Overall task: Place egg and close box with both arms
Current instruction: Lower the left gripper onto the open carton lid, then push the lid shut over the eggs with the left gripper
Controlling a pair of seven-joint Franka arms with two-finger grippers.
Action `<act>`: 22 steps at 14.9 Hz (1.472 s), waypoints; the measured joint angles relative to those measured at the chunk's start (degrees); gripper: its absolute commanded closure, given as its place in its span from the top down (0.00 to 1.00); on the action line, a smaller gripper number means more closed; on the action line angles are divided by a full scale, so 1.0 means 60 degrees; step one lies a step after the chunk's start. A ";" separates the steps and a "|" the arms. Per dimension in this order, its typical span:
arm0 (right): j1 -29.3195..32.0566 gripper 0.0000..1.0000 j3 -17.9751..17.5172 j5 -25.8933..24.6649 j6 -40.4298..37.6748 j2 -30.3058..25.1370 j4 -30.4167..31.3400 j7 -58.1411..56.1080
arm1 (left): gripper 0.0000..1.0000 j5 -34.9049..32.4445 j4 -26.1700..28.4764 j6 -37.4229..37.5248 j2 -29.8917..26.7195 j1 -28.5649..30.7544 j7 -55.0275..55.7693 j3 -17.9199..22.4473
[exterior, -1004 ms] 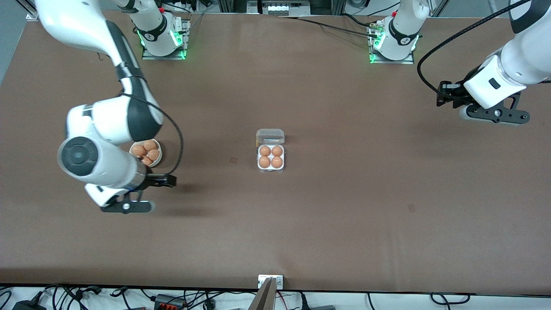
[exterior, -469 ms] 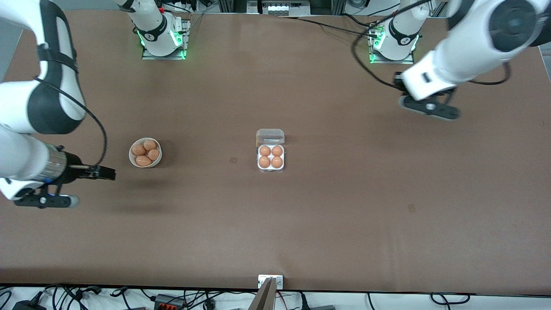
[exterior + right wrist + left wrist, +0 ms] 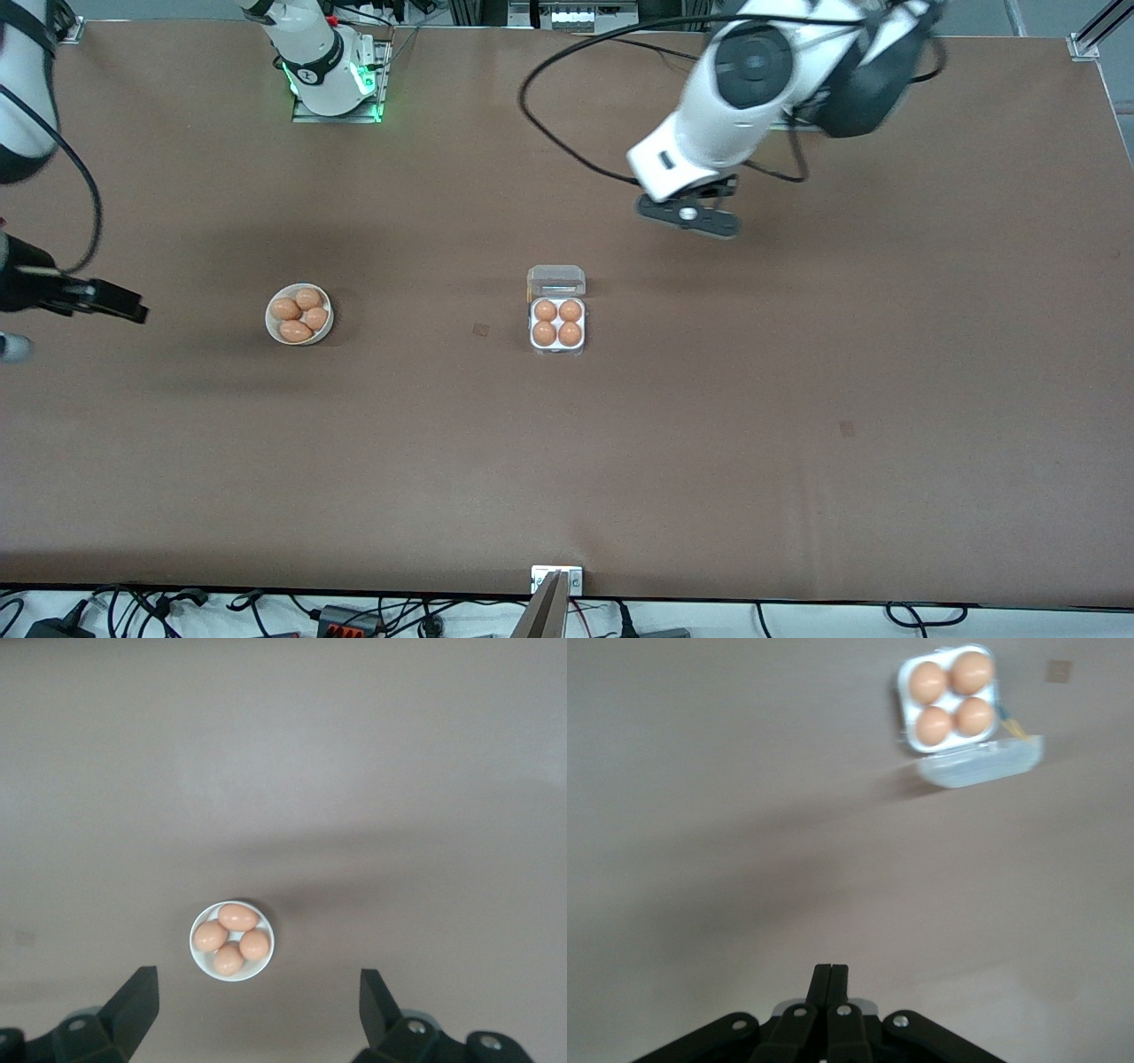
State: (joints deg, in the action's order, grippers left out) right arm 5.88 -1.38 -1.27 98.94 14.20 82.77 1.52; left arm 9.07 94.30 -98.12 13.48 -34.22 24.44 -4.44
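My left gripper needs to put the clear lid, which now lies open, down over the eggs in the white tray (image 3: 951,697).
The box (image 3: 557,347) sits at the table's middle, white tray with an egg (image 3: 545,311) in every cell, clear lid (image 3: 556,280) lying open toward the arms' bases. It also shows in the left wrist view (image 3: 904,704) with its lid (image 3: 981,765). My left gripper (image 3: 687,218) hangs over bare table between its base and the box; it is shut and empty (image 3: 830,979). My right gripper (image 3: 257,1005) is open and empty, high over the table's edge at the right arm's end (image 3: 11,346).
A round white bowl (image 3: 269,325) with several eggs stands between the box and the right arm's end; it shows in the right wrist view (image 3: 205,965). Two small dark marks (image 3: 481,330) lie on the brown table.
The left arm has swung from the left arm's end of the table to over the table near the box. The right arm has drawn away from the bowl to the table's edge.
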 measured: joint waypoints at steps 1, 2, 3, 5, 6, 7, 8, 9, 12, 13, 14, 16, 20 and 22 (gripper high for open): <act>0.0112 1.00 -0.0002 0.0003 0.0279 -0.0298 0.0330 -0.0137 | 0.01 0.0006 0.0013 -0.0518 0.0334 -0.0365 0.0400 -0.0002; 0.0184 1.00 -0.0003 0.0007 0.0429 -0.0513 0.0628 -0.0402 | 0.01 0.0008 0.0022 -0.1100 0.0689 -0.0719 0.0777 -0.0002; 0.0228 1.00 -0.0006 0.0013 0.0512 -0.0637 0.0859 -0.0700 | 0.01 0.0008 0.0027 -0.1685 0.1040 -0.1042 0.1116 -0.0003; 0.0258 1.00 -0.0010 0.0018 0.0566 -0.0773 0.1234 -0.1066 | 0.01 0.0007 0.0028 -0.2741 0.1683 -0.1511 0.1555 -0.0001; 0.0257 1.00 -0.0029 0.0019 0.0578 -0.0827 0.1393 -0.1126 | 0.01 0.0007 0.0029 -0.3193 0.1963 -0.1660 0.1680 0.0006; 0.0245 1.00 -0.0069 0.0010 0.0574 -0.0858 0.1478 -0.1177 | 0.01 0.0006 0.0029 -0.3603 0.2222 -0.1772 0.1731 0.0009; 0.0211 1.00 -0.0125 -0.0041 0.0570 -0.0863 0.1507 -0.1202 | 0.01 -0.0039 0.0029 -0.3982 0.2471 -0.1847 0.1747 0.0020; 0.0158 1.00 -0.0165 -0.0148 0.0573 -0.0863 0.1522 -0.1202 | 0.01 -0.0204 0.0028 -0.4312 0.2695 -0.1882 0.1758 0.0030; 0.0088 1.00 -0.0184 -0.0226 0.0679 -0.0847 0.1519 -0.1202 | 0.01 -0.0789 0.0026 -0.5152 0.3234 -0.1915 0.2069 0.0039; 0.0089 1.00 -0.0183 -0.0221 0.0695 -0.0825 0.1472 -0.1202 | 0.01 -0.0818 0.0025 -0.5423 0.3371 -0.1951 0.2112 0.0040; 0.0088 1.00 -0.0184 -0.0217 0.0703 -0.0788 0.1416 -0.1202 | 0.01 -0.0833 0.0022 -0.5699 0.3468 -0.1982 0.2127 0.0049; 0.0081 1.00 -0.0184 -0.0169 0.0731 -0.0670 0.1374 -0.1201 | 0.01 -0.1203 0.0018 -0.6332 0.3539 -0.1990 0.2127 0.0141; -0.0055 1.00 -0.0192 -0.0001 0.0940 -0.0314 0.1251 -0.1201 | 0.01 -0.2117 -0.0107 -0.7055 0.3551 -0.1718 0.2145 0.0368; -0.0249 1.00 -0.0195 0.0010 0.0885 -0.0311 0.1167 -0.1201 | 0.01 -0.2148 -0.0135 -0.7072 0.3552 -0.1649 0.2142 0.0368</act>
State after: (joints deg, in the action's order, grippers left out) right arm 4.39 -2.55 -1.21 104.25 12.33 89.77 -5.69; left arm -3.83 93.49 -140.56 34.79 -44.11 37.29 -2.23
